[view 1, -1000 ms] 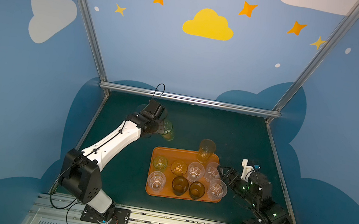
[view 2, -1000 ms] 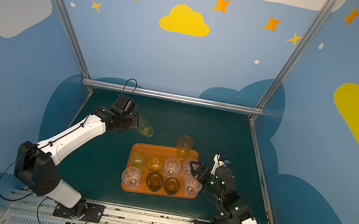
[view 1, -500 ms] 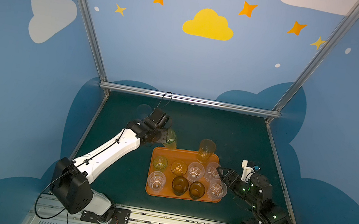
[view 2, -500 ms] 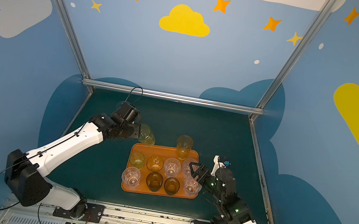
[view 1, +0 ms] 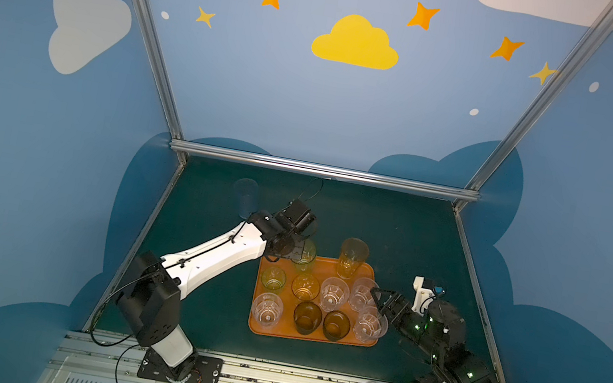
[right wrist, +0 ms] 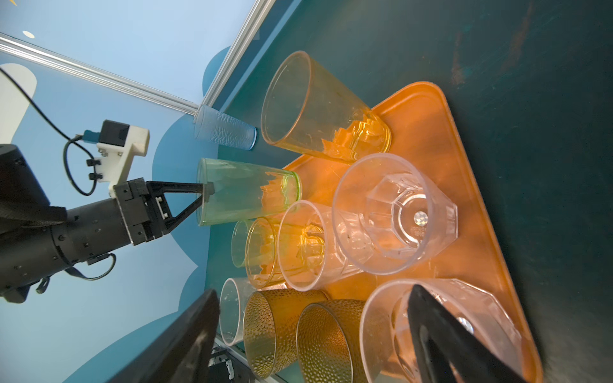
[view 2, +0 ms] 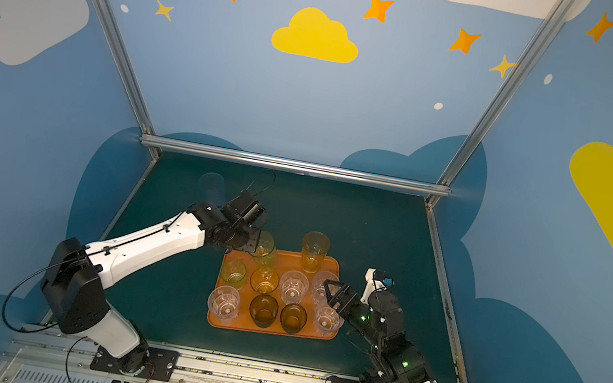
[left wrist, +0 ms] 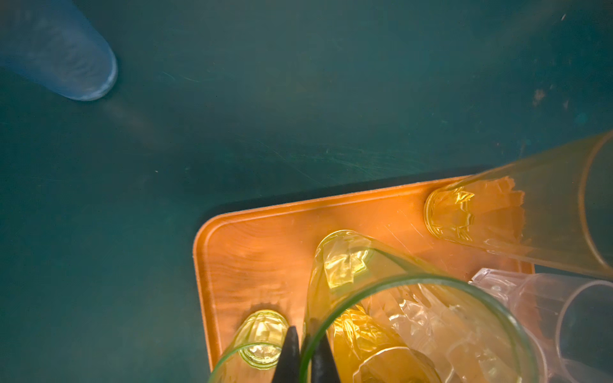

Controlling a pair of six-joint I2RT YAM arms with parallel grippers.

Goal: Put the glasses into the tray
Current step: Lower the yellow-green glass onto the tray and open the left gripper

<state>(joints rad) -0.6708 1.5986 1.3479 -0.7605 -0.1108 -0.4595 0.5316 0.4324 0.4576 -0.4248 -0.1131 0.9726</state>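
The robot's left gripper needs to let go of the tall green glass on the orange tray point(view 1: 313, 269) point(left wrist: 362, 256), close beside the tall amber glass.
The orange tray point(view 1: 313, 339) point(view 2: 273, 331) holds several upright glasses, among them a tall amber one point(view 1: 352, 257) and two dark brown short ones point(view 1: 307, 317). My left gripper point(view 1: 297, 249) point(left wrist: 306, 335) point(right wrist: 207, 192) is shut on the rim of a tall green glass point(view 1: 306, 252) point(view 2: 264, 245) point(left wrist: 345, 262) point(right wrist: 245, 192) over the tray's far left corner. Whether its base touches the tray I cannot tell. My right gripper point(view 1: 383, 303) point(view 2: 333, 296) point(right wrist: 313, 295) stands open at the tray's right side, one finger over the near right clear glass point(view 1: 370, 324).
A tall bluish clear glass point(view 1: 245, 197) point(view 2: 210, 189) point(left wrist: 66, 56) point(right wrist: 225, 132) stands alone on the green table near the far left corner. Blue walls with metal posts close the table on three sides.
My left arm has carried the green glass rightward and nearer, from the far left of the table to over the tray's far left corner. The right arm has not moved.
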